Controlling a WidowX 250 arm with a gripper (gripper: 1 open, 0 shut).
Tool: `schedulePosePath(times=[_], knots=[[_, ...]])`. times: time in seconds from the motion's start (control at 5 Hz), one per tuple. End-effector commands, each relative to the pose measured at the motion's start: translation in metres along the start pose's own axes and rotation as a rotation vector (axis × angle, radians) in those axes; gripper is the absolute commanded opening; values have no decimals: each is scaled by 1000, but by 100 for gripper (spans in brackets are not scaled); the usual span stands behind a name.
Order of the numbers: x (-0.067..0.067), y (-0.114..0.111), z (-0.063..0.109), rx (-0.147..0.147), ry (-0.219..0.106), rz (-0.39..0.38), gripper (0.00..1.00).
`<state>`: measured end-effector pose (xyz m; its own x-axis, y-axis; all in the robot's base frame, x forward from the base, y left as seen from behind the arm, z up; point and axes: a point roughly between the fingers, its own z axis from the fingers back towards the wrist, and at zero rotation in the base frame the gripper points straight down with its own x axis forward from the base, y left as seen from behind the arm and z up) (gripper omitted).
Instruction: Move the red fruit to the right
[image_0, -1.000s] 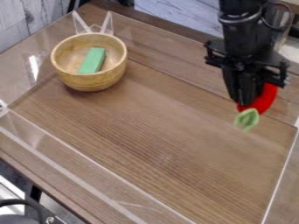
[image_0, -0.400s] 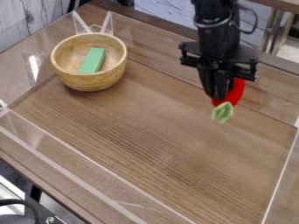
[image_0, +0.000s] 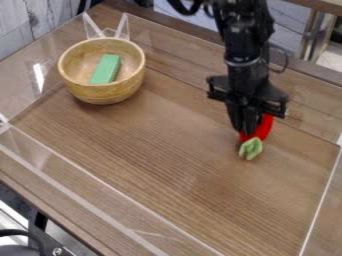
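Note:
Next, my gripper lets go of the red fruit on the open wooden table, about midway (image_0: 230, 112) between the bowl and the opposite edge of the table.
The red fruit (image_0: 263, 128) is a small bright-red piece with a green leafy cap (image_0: 251, 150) hanging at its lower end. My gripper (image_0: 253, 128) points down and is shut on the red fruit, at the right side of the wooden table (image_0: 160, 170). The green cap sits at or just above the tabletop; I cannot tell whether it touches. The black fingers (image_0: 242, 115) cover the left part of the fruit.
A wooden bowl (image_0: 102, 72) at the back left holds a flat green block (image_0: 107, 68). A low clear wall (image_0: 160, 215) runs around the table's edges, with its right side near the fruit.
The gripper has come down and shifted left and away from the camera with the red fruit in it, from high over the right edge to just above the tabletop.

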<state>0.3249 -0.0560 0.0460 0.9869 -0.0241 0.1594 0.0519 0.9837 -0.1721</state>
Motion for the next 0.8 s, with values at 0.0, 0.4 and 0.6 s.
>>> schedulePosePath(times=[0.0,0.4,0.6], knots=[[15,14,21,-8,-56,-24,0],[27,25,19,-6,-66,-6,0],[33,23,10,-3,-69,27,0]])
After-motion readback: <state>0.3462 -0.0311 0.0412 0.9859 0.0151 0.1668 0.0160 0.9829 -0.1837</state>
